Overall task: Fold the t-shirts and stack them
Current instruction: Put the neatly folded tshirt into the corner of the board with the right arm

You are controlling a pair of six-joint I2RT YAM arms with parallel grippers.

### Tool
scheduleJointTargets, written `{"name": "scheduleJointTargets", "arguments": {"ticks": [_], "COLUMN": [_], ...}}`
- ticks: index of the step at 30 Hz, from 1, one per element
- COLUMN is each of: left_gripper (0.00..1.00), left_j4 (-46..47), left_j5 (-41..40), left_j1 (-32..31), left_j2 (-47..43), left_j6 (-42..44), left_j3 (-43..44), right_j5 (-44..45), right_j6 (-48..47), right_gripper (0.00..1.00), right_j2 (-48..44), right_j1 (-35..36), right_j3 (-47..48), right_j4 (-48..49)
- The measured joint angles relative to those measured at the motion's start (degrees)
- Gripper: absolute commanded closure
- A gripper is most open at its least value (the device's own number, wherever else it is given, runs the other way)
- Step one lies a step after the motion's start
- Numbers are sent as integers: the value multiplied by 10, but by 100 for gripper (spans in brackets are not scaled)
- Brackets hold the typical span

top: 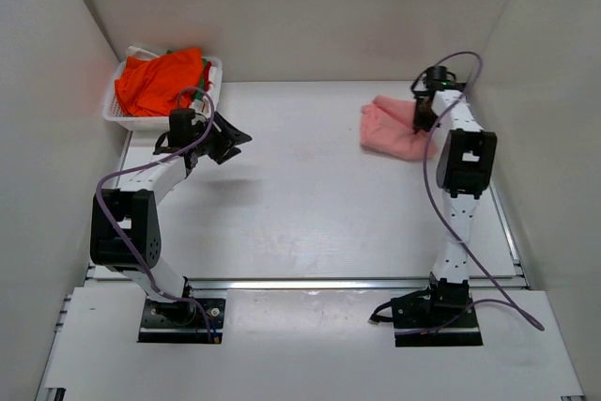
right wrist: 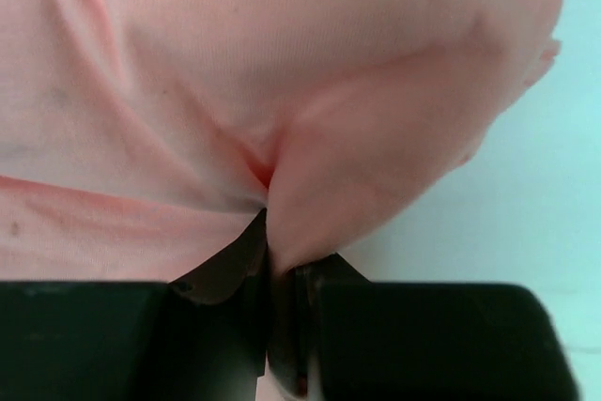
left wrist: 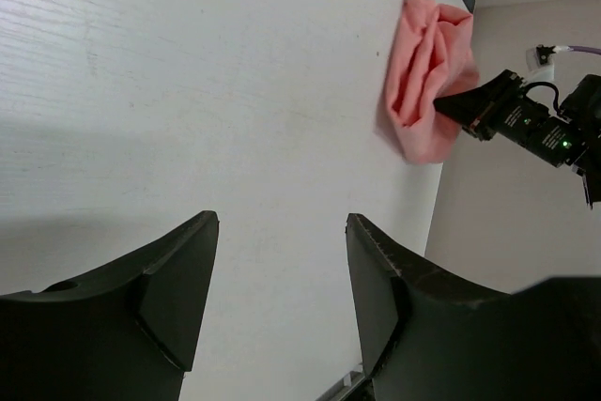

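Observation:
My right gripper should put the salmon-pink t-shirt down against the back wall, in the table corner (top: 435, 111) across from the white basket. The t-shirt now lies bunched at the table's back.
The salmon-pink t-shirt (top: 392, 127) lies bunched at the back right of the table. It also shows in the left wrist view (left wrist: 427, 82) and fills the right wrist view (right wrist: 282, 72). My right gripper (top: 420, 115) is shut on a fold of the pink shirt at its right side, cloth pinched between the jaws (right wrist: 285, 260). The bright orange t-shirt (top: 160, 82), with a bit of green cloth, lies in the white basket at the back left. My left gripper (top: 233, 141) is open and empty above bare table, right of the basket; it shows in its wrist view (left wrist: 282, 241).
The white slotted basket (top: 122, 117) stands in the back left corner. White walls close in the table on the left, back and right. The right arm's cable (top: 427, 185) hangs beside that arm.

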Motion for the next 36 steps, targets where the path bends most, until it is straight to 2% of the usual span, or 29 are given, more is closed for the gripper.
{"name": "scheduleJointTargets", "arguments": {"ticks": [6,12,18,28,29,31,32,33,36], "left_gripper": [33,33,33,32,32,32,31,31,24], "left_j4": [-2,-7,-17,-37,-37,-40,-41,-42,-54], "left_j5": [15,22,22,21,21,21,21,21,17], "left_j1": [-5,-10,-22,-29,-29,-29,-29,-29,-31], "left_j2": [0,1,4,17,17,17,17,18,23], "left_j6": [15,32,43,55,56,57,57,58,64], "left_j3": [-2,-16,-28,-28,-28,-28,-28,-28,-26], "right_j5": [118,176,148,59,50,39,39,42,68], "right_j6": [-107,-222,-252,-235,-229,-216,-211,-204,-199], "right_gripper": [100,100,100,94,91,72,53,44,32], "right_j2": [23,45,66,108,110,111,112,113,113], "right_j1": [-107,-106,-100,-120,-120,-121,-120,-118,-105], "right_j3": [36,18,28,99,104,110,113,116,121], "right_j4": [39,151,233,260,260,257,256,257,263]}}
